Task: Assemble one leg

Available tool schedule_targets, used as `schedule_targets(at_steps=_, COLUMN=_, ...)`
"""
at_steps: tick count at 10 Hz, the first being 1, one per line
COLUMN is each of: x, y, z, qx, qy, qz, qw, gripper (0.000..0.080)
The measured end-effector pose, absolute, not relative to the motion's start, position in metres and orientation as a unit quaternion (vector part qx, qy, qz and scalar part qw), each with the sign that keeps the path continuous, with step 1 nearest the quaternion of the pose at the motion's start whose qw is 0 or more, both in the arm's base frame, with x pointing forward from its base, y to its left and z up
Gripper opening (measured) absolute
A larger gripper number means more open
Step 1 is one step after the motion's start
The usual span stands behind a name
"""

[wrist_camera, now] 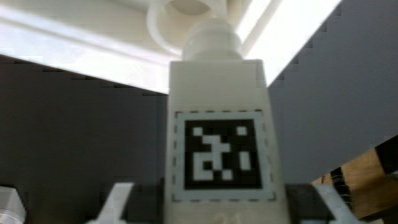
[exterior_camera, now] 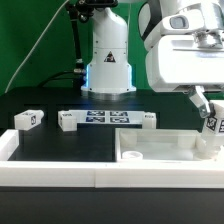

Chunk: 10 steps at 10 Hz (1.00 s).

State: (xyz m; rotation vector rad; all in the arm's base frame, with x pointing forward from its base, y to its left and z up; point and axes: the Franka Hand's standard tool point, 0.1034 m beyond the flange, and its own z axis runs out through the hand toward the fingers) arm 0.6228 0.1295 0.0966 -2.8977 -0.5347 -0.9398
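Note:
The white leg will stand upright in the round hole at the white tabletop's corner (exterior_camera: 206, 150) (wrist_camera: 189, 10) when my gripper lets go of it there.
My gripper (exterior_camera: 205, 110) is at the exterior view's right, shut on a white leg (exterior_camera: 210, 128) with a black-and-white tag. It holds the leg upright over the right-hand corner of the white tabletop (exterior_camera: 155, 149), which lies flat with its raised rim up. In the wrist view the leg (wrist_camera: 217, 120) fills the middle between my gripper's (wrist_camera: 217, 205) fingers (wrist_camera: 118, 198). Its narrow peg end (wrist_camera: 203, 42) points at a round hole (wrist_camera: 185, 8) in the tabletop corner. I cannot tell whether the peg touches the hole.
Three more legs lie on the black table: one at the left (exterior_camera: 28, 119), and two (exterior_camera: 67, 122) (exterior_camera: 146, 120) at the ends of the marker board (exterior_camera: 105, 118). A low white wall (exterior_camera: 50, 165) borders the front. The robot base (exterior_camera: 108, 60) stands behind.

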Motion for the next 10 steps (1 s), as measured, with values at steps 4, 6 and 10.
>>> schedule_targets(at_steps=4, x=0.622, y=0.122, z=0.096, qx=-0.936, qy=-0.181, qz=-0.302, qw=0.018, gripper=0.0291)
schedule_targets(at_steps=6, x=0.618, y=0.121, z=0.092, qx=-0.936, qy=-0.183, qz=-0.301, qw=0.017, gripper=0.0291)
schedule_targets(at_steps=10, x=0.612, y=0.122, z=0.081, qx=-0.935, qy=-0.183, qz=-0.302, qw=0.019, gripper=0.0291)
